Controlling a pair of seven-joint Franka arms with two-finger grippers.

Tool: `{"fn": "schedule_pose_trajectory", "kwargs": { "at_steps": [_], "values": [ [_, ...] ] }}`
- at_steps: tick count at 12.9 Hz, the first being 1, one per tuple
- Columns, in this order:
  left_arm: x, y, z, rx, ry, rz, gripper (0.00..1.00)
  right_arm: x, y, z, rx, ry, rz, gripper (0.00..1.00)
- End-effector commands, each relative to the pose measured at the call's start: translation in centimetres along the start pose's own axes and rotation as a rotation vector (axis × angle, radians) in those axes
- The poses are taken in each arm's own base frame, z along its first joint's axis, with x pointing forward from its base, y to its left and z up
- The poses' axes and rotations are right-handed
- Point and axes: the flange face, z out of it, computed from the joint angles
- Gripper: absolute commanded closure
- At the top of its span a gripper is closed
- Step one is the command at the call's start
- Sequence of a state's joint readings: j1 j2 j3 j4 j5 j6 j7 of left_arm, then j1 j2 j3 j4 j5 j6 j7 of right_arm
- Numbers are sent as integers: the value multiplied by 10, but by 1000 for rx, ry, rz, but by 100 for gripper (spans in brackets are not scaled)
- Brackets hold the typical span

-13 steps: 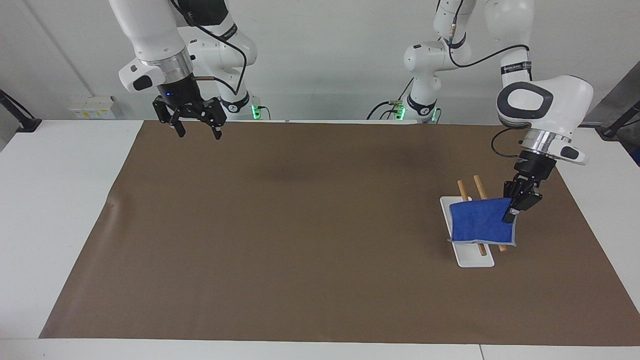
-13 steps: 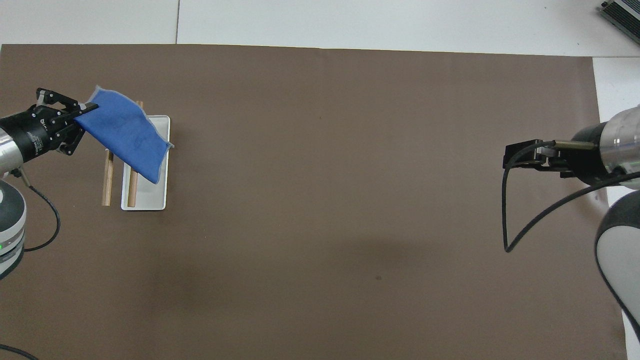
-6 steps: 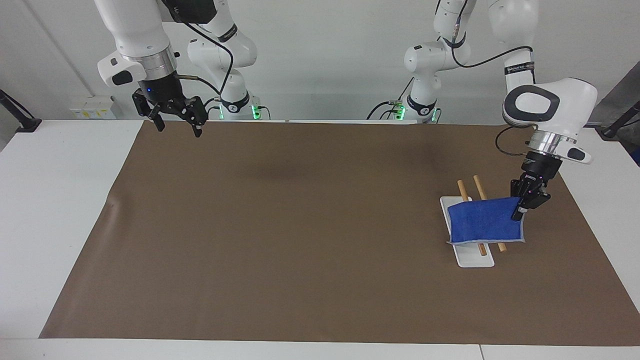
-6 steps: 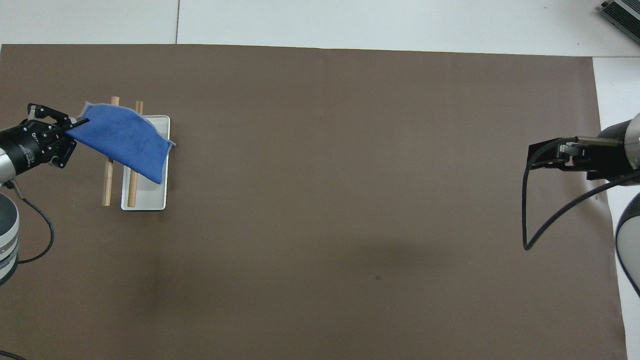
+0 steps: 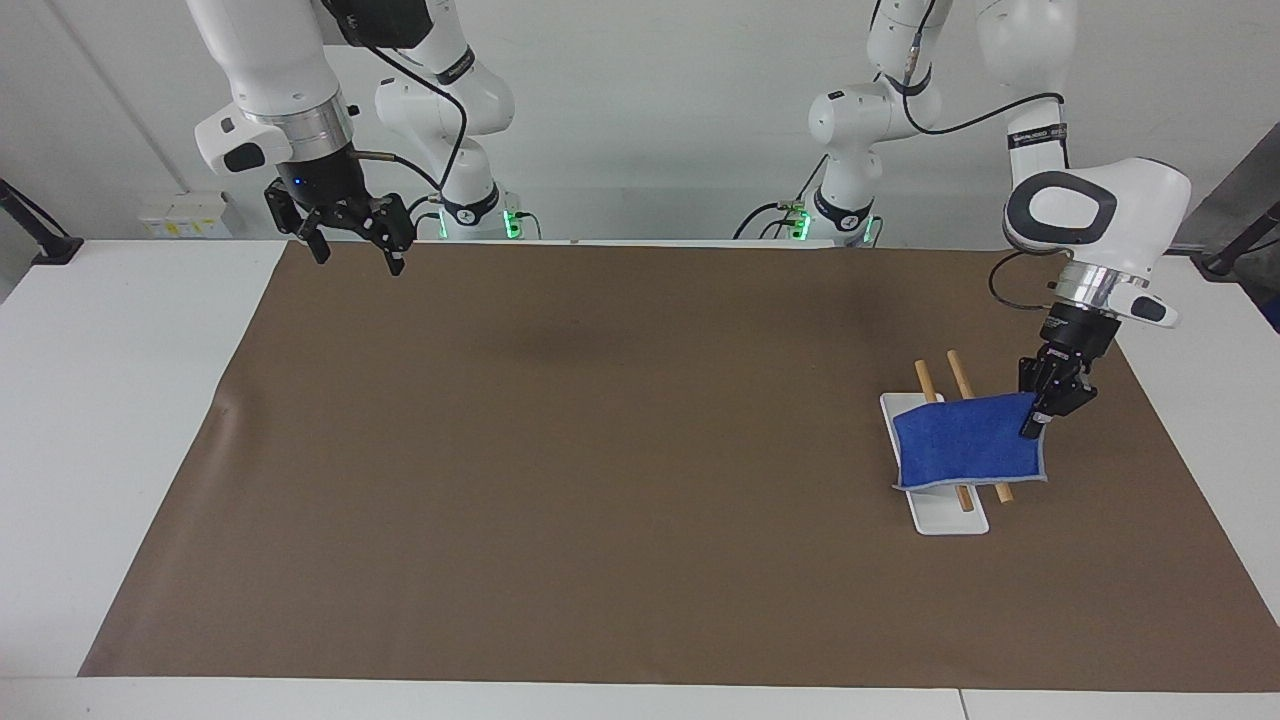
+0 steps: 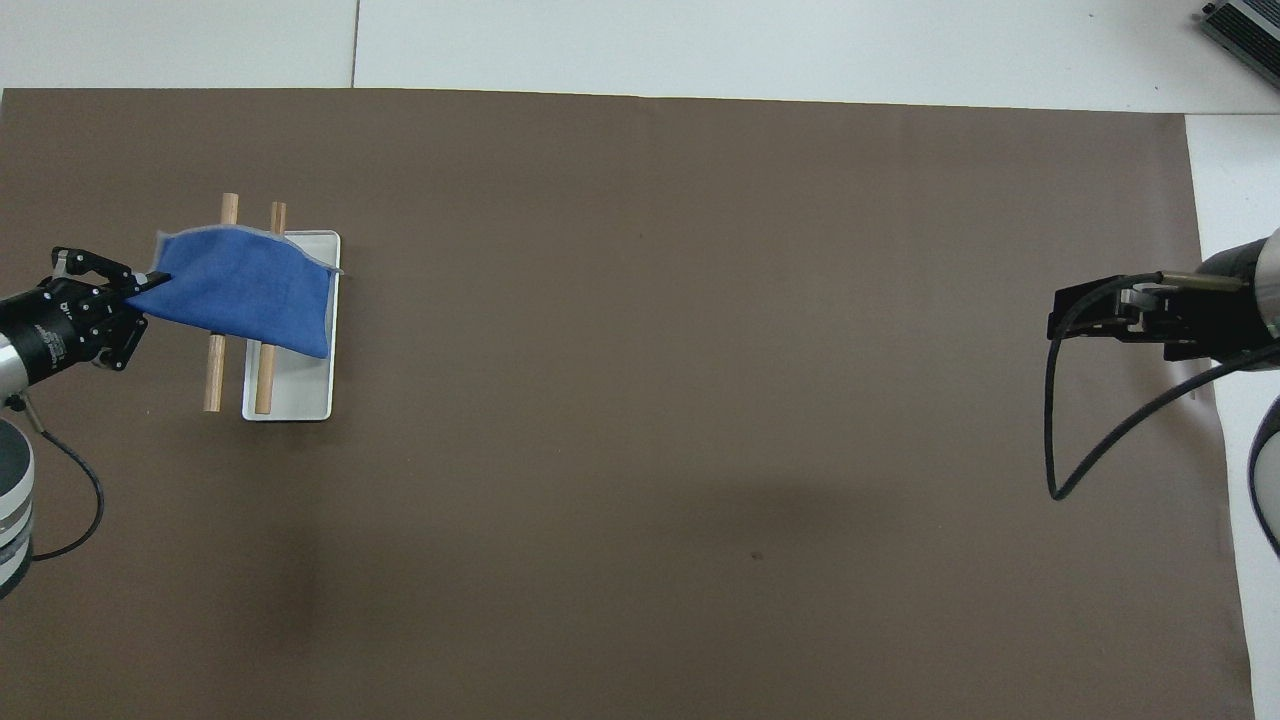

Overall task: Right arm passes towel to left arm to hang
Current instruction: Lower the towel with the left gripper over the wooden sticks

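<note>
My left gripper will let go of the blue towel across the middle of the two wooden rods [image 6: 268,305], above the white base.
The blue towel [image 5: 962,445] [image 6: 248,295] lies draped across two wooden rods [image 5: 958,372] [image 6: 213,375] of a small rack with a white base [image 5: 948,520] [image 6: 300,395], toward the left arm's end of the table. My left gripper [image 5: 1038,418] [image 6: 138,292] is shut on the towel's corner beside the rods and holds that corner slightly raised. My right gripper [image 5: 357,255] [image 6: 1075,312] is open and empty, up in the air over the mat's edge at the right arm's end.
A brown mat [image 5: 600,450] covers most of the white table [image 5: 110,400]. A black cable [image 6: 1050,440] loops from the right wrist over the mat.
The left gripper has drawn the towel's corner toward the left arm's end, so the towel now spans both rods. The right gripper rose and drew back toward its own end, then stopped.
</note>
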State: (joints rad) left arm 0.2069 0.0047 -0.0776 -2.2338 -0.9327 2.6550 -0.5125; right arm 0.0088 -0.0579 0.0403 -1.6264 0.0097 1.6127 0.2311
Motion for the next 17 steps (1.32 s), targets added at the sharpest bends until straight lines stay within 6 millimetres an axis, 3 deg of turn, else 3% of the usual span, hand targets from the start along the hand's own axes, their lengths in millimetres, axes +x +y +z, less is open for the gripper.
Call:
{"fn": "schedule_pose_trajectory", "kwargs": {
  "at_steps": [1, 11, 12, 14, 16, 17],
  "values": [
    [-1, -19, -4, 18, 9, -6, 100, -1, 4, 1, 15, -12, -14, 0],
    [-3, -57, 5, 58, 60, -21, 100, 1, 10, 1, 1, -12, -100, 0],
    [-1, -58, 3, 57, 64, -24, 88, 1, 10, 1, 1, -12, -101, 0],
    [1, -59, 2, 56, 66, -28, 35, 0, 11, 2, -2, -19, -101, 0],
    [2, -58, 2, 56, 67, -29, 21, 0, 11, 1, -21, -15, -104, 0],
    [3, -59, 2, 55, 68, -30, 21, 0, 10, 2, -24, -16, -107, 0]
  ]
}}
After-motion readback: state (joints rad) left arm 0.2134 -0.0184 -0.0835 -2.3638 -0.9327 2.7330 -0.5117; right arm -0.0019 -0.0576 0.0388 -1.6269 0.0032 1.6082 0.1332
